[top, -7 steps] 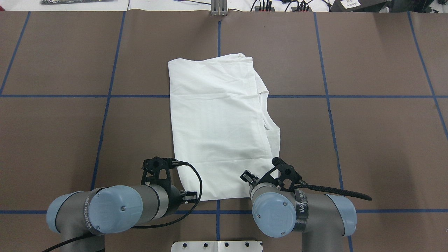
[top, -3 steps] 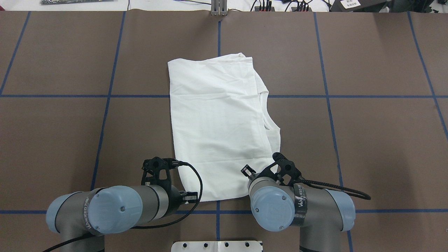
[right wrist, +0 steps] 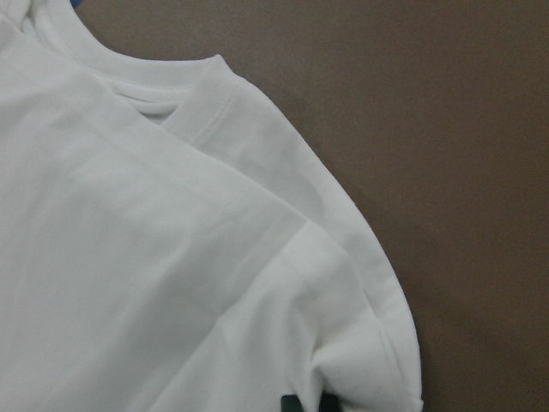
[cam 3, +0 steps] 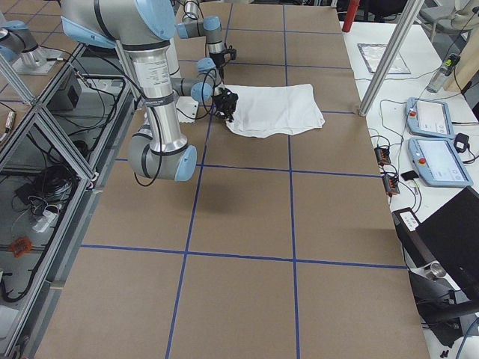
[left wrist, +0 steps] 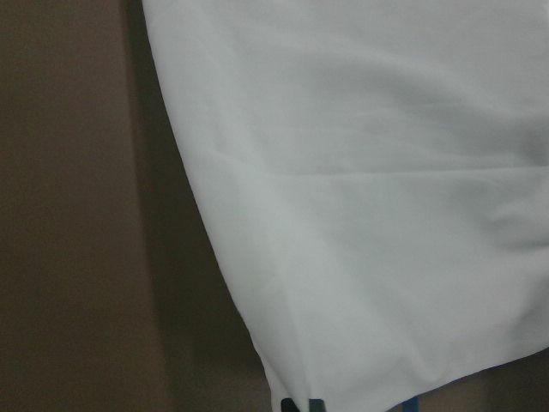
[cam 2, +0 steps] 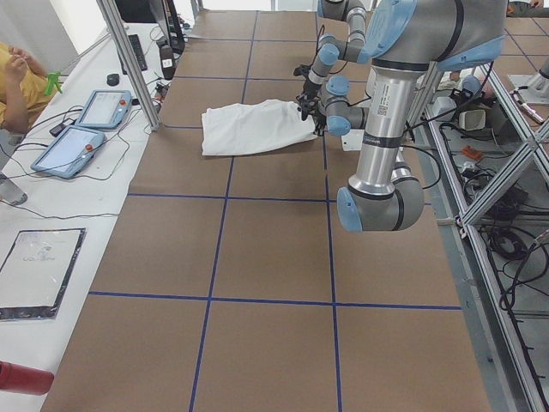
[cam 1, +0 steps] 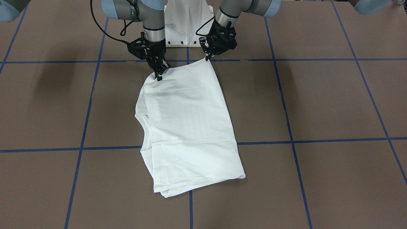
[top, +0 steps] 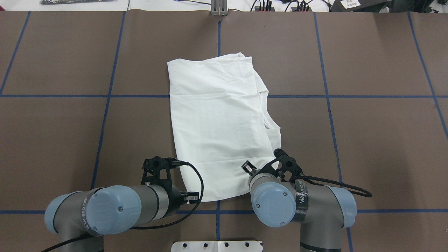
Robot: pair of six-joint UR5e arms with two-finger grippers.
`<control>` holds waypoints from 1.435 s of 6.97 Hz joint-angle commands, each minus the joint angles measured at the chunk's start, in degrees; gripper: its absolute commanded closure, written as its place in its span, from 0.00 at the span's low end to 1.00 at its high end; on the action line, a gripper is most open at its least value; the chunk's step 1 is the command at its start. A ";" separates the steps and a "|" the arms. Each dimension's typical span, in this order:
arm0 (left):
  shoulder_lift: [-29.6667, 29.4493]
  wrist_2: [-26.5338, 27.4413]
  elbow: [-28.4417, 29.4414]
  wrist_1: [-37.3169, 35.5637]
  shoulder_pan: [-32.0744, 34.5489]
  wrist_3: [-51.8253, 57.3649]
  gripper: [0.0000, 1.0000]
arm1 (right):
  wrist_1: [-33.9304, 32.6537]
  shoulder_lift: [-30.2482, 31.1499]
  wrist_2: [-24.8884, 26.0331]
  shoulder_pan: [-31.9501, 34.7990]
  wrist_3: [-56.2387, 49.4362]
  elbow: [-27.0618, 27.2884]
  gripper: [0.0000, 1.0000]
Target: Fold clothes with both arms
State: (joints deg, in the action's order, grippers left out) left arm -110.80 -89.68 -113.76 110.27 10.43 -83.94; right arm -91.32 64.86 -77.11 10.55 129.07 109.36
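The robot's left gripper will release its shirt corner, now held at the near end, next to the crosswise blue tape line (cam 1: 222, 139), along the collarless long side of the white shirt.
The clothes are one white shirt (top: 220, 119), folded lengthwise on the brown table, with its ribbed collar (cam 1: 143, 122) along one long side. No printed text shows. Both arms reach over the end nearest the robot. The right gripper (cam 1: 158, 76) is shut on the collar-side corner, and the cloth there rises off the table. The left gripper (cam 1: 208, 58) is shut on the other near corner. From overhead, the left arm (top: 115, 210) and right arm (top: 280, 203) hide their own fingers. Both wrist views are filled with shirt (left wrist: 369, 172), the right one showing the collar (right wrist: 197, 94).
The white pedestal base (cam 1: 187, 22) stands just behind the grippers. Blue tape lines grid the table. A metal post (top: 219, 8) and cables sit at the far edge. Tablets (cam 2: 86, 129) lie on a side table, where a person's sleeve (cam 2: 17, 77) shows.
The right arm has moved a little farther over the shirt, and the shirt's near right corner has drawn up and inward with it. The left arm has barely moved.
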 commanded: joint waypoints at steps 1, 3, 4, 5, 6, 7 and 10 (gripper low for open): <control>0.32 -0.93 -5.39 -2.06 0.47 2.27 1.00 | -11.87 0.09 -0.32 -0.70 0.04 10.45 1.00; 0.32 -3.47 -16.35 -12.74 0.56 2.91 1.00 | -25.59 -0.08 -0.23 -6.48 0.30 24.16 1.00; -0.46 -5.92 -22.67 -20.46 1.25 2.91 1.00 | -32.27 -0.86 -0.32 -7.90 0.30 30.15 1.00; -3.52 -9.68 -23.43 -24.80 4.22 3.00 1.00 | -34.43 -3.39 -0.23 -7.91 0.13 29.86 1.00; -4.50 -9.46 -20.83 -25.02 5.73 4.56 1.00 | -33.67 -4.90 0.03 -5.91 -0.83 25.68 1.00; -6.69 -9.46 -16.37 -24.84 9.31 7.10 1.00 | -30.61 -7.44 -0.05 -1.89 -3.10 20.68 1.00; -14.87 -9.63 -1.60 -21.97 19.78 13.26 1.00 | -22.61 -10.44 -0.58 9.01 -11.71 11.70 1.00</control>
State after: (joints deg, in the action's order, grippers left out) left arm -122.96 -99.27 -120.95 86.44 26.34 -72.95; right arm -117.09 55.53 -77.47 15.27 121.00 124.85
